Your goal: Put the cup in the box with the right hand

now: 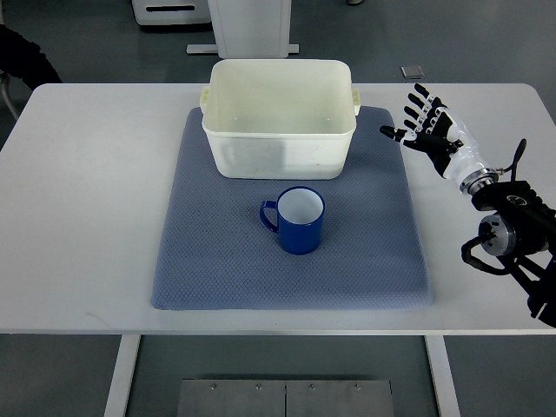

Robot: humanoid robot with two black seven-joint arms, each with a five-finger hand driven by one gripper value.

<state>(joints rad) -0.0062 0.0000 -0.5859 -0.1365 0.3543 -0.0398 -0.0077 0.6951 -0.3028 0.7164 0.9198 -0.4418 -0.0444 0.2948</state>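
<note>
The robot's right gripper needs to close around the body of the blue cup, on the side (319, 228) opposite the cup's handle.
A blue enamel cup (295, 221) with a white inside stands upright on the blue-grey mat (208, 269), its handle pointing left. Just behind it on the mat sits the cream plastic box (280, 148), with nothing inside it. My right hand (426, 129) hovers over the white table to the right of the box and mat, fingers spread and holding nothing. It is well apart from the cup, up and to its right. The left hand is out of the picture.
The white table (87, 217) carries the mat in its middle. A dark sleeve of a person (26, 61) shows at the far left corner. A white equipment base (248, 30) stands on the floor behind the table.
</note>
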